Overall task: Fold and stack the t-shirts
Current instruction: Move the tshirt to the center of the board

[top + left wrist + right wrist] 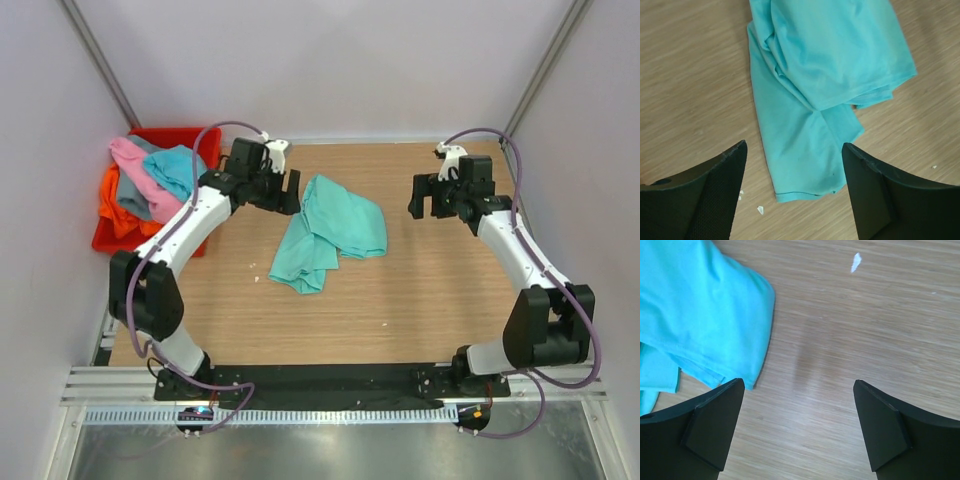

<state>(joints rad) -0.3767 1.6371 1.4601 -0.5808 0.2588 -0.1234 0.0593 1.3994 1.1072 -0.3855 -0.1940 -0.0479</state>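
Note:
The robot's right gripper needs to next go to the mint green t-shirt's near edge, around the middle where its folded parts meet, and close there.
The mint green t-shirt (330, 232) lies crumpled and loosely bunched on the wooden table, near the middle. It fills the upper part of the left wrist view (820, 75) and the upper left of the right wrist view (695, 315). My left gripper (276, 190) is open and empty, just left of the shirt's top end, above the table (794, 165). My right gripper (432, 200) is open and empty, to the right of the shirt over bare wood (799, 405). The pink (140, 172), turquoise blue (178, 168), orange (118, 212) and grey (134, 198) shirts lie heaped in the bin.
A red plastic bin (196, 135) stands at the table's far left corner, beside my left arm. Small white scraps lie on the wood (759, 210), and one more in the right wrist view (856, 262). White walls close in the table on three sides.

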